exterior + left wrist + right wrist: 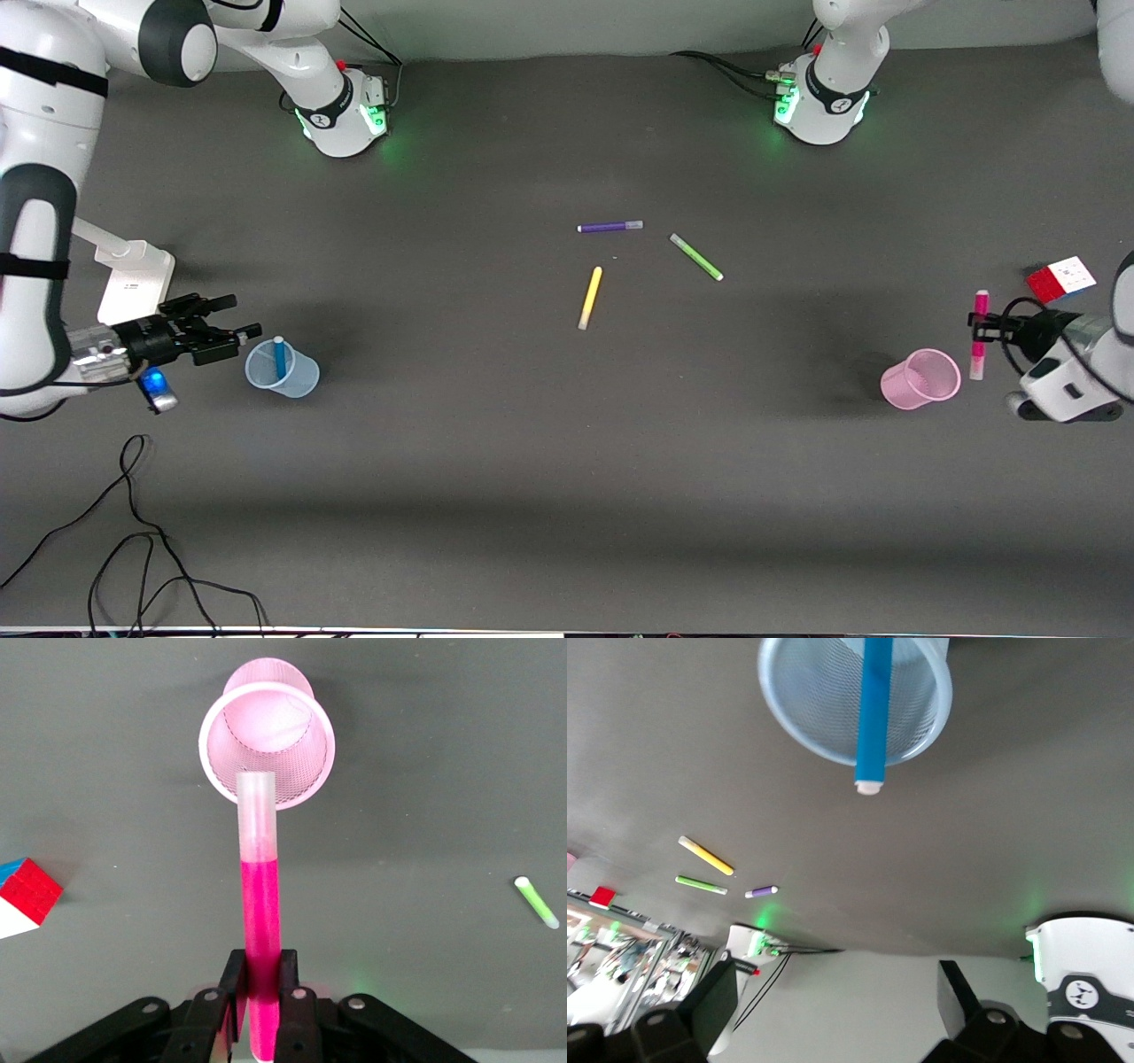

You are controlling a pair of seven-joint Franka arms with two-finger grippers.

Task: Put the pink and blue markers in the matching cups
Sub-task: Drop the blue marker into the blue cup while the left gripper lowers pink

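My left gripper should release the pink marker inside the empty pale pink cup (pixel 927 369) (pixel 267 749), so it leans on the cup's rim.
The blue marker (pixel 280 356) stands leaning in the pale blue cup (pixel 282 370) at the right arm's end of the table; both also show in the right wrist view, marker (pixel 873 709) and cup (pixel 806 700). My right gripper (pixel 235 317) (pixel 837 992) is open and empty beside that cup. My left gripper (pixel 977 330) (pixel 259 961) is shut on the pink marker (pixel 980 306) (pixel 260 904). It holds it pale cap end down, just beside the rim of the empty pale pink cup (pixel 921 379) (pixel 266 726), toward the left arm's end of the table.
A purple marker (pixel 609 227), a green marker (pixel 696 257) and a yellow marker (pixel 590 298) lie mid-table. A colour cube (pixel 1060 278) (pixel 27 895) sits farther from the front camera than the pink cup. Black cables (pixel 133 532) lie near the front edge.
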